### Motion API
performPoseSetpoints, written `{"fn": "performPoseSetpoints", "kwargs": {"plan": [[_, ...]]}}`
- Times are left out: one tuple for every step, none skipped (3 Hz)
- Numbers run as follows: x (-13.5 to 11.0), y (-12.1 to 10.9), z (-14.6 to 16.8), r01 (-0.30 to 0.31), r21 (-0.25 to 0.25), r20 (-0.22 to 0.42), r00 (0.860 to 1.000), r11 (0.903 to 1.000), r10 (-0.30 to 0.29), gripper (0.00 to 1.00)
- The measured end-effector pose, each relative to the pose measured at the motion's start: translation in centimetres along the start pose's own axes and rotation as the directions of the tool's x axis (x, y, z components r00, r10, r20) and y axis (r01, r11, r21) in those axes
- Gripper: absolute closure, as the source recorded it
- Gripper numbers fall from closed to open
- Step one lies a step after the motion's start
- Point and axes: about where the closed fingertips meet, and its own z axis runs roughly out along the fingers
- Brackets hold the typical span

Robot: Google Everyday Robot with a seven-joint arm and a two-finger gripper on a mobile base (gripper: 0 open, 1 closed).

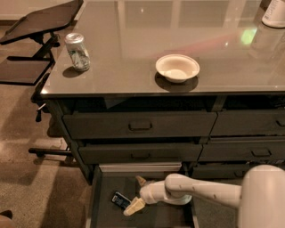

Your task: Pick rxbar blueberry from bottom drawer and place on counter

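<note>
My gripper is to move over the rxbar blueberry in the open bottom drawer next and close on the bar's middle [120,200].
The rxbar blueberry [120,199] lies flat on the floor of the open bottom drawer [107,213], left of centre. My gripper [137,194] is inside the drawer just right of the bar, open, with one pale finger [134,206] near the bar's right end and the other finger [141,181] further back. The white arm reaches in from the lower right. The glossy grey counter [133,44] lies above the drawers.
A silver-green can [77,51] stands at the counter's left. A white bowl [177,67] sits near its front middle. A white container [275,13] is at the far right. A dark tilted stand tray [40,20] is to the left of the cabinet.
</note>
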Motion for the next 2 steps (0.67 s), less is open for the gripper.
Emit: {"fn": "performPoseSetpoints", "kwargs": {"plan": [[2.5, -0.4, 4.1, 0.018, 0.005, -0.019, 1.0, 0.9998, -0.018, 0.0], [4.5, -0.6, 7.5, 0.035, 0.033, -0.022, 0.999, 0.9988, -0.035, 0.0]]}}
